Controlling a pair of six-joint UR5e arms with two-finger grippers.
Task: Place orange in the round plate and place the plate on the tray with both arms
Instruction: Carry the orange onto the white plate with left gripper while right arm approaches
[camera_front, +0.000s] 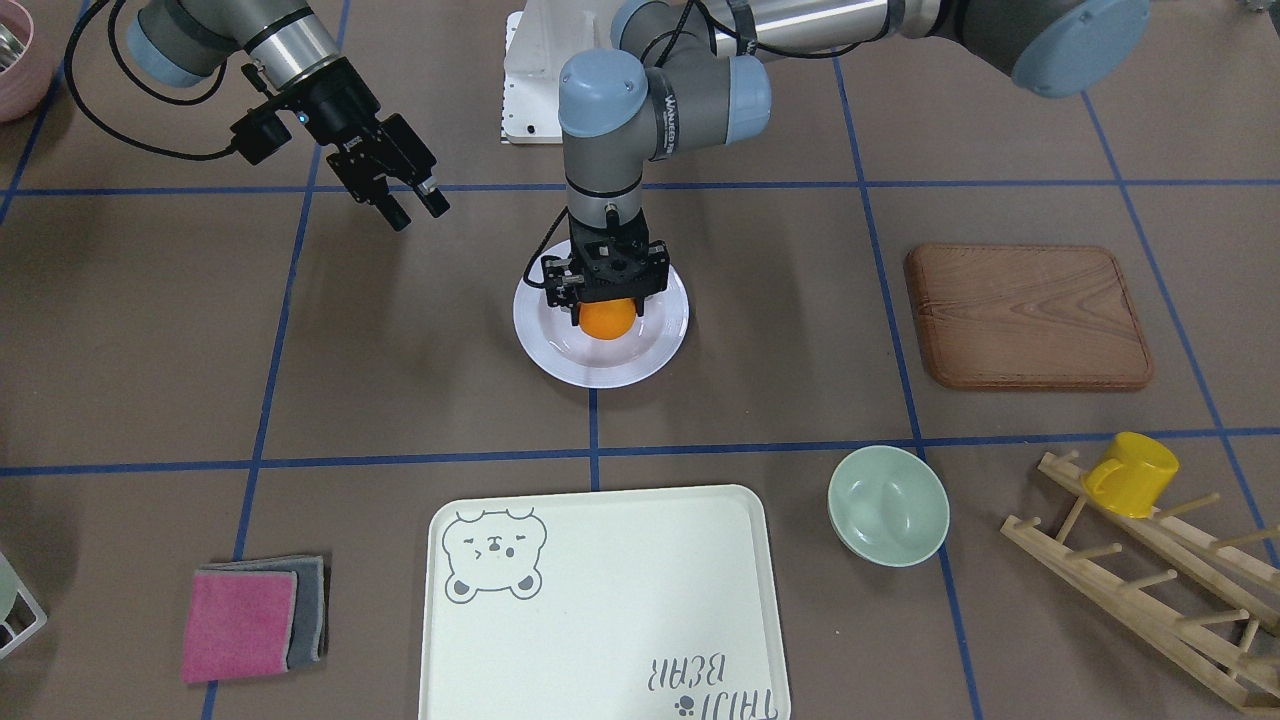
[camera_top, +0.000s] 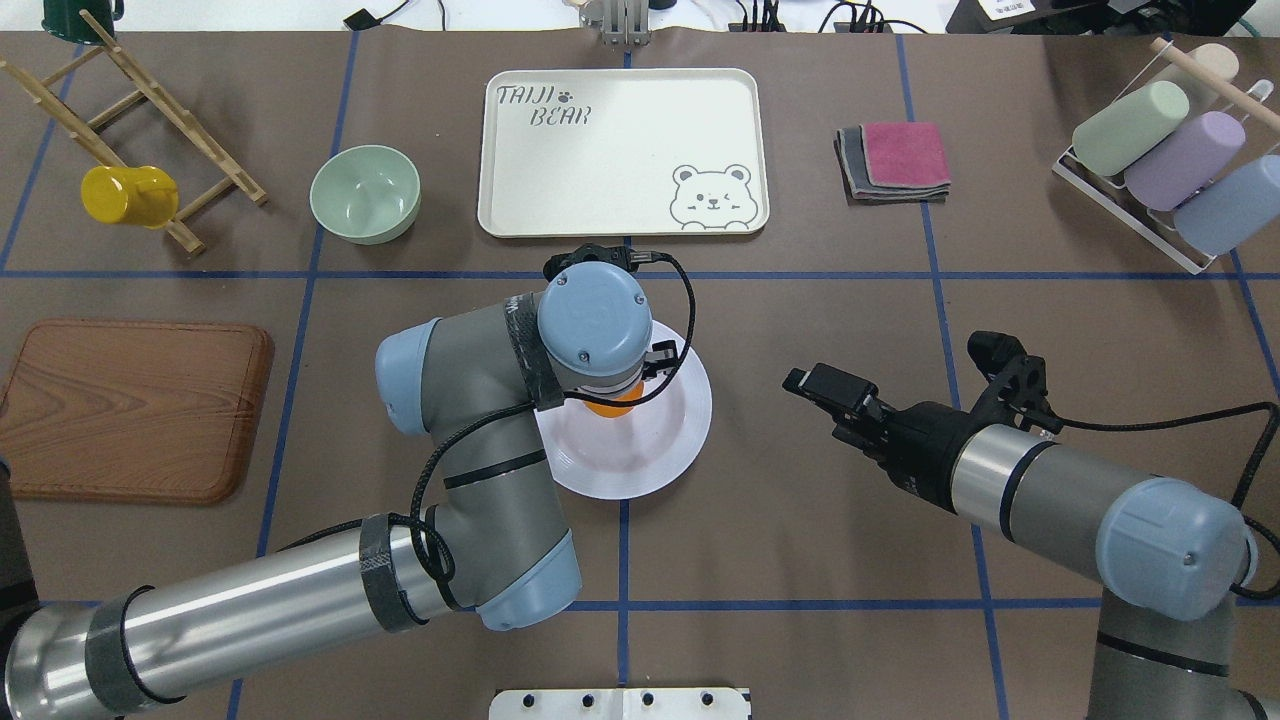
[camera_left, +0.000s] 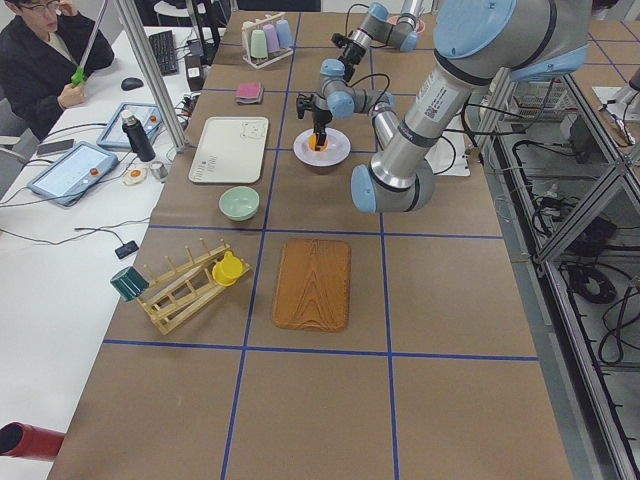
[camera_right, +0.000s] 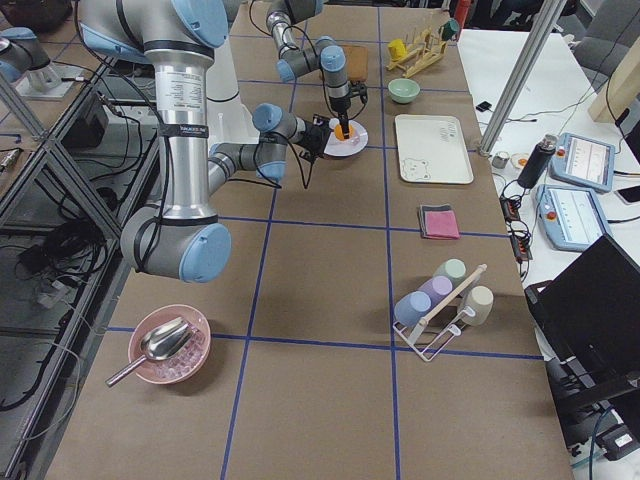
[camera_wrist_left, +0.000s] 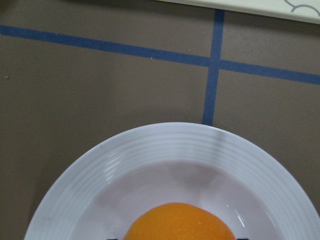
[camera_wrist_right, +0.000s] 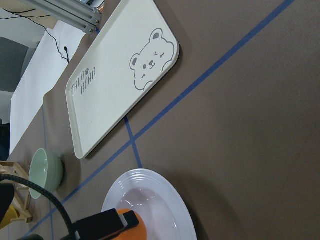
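Observation:
Next, I close my right gripper on the rim of the white round plate (camera_front: 534, 276), on the side closest to that gripper, because that gripper should lift the plate with the orange on it.
The orange (camera_front: 607, 320) sits low in the middle of the white round plate (camera_front: 655, 352), and my left gripper (camera_front: 607, 310) points straight down, shut on the orange. I cannot tell if the fruit touches the plate's floor. In the left wrist view the orange (camera_wrist_left: 180, 222) shows at the middle of the bottom edge, below the ridged plate rim (camera_wrist_left: 165, 145). My right gripper (camera_front: 417, 211) hovers open and empty above the table, well to the side of the plate. The cream bear tray (camera_front: 620, 600) lies beyond the plate, with nothing on it.
A brown wooden board (camera_front: 1030, 315), a mint-green bowl (camera_front: 888, 503) and a wooden rack with a yellow mug (camera_front: 1130, 473) lie on my left side. A folded pink and grey cloth (camera_front: 245, 620) and a rack of pastel cups (camera_top: 1160, 160) are on my right.

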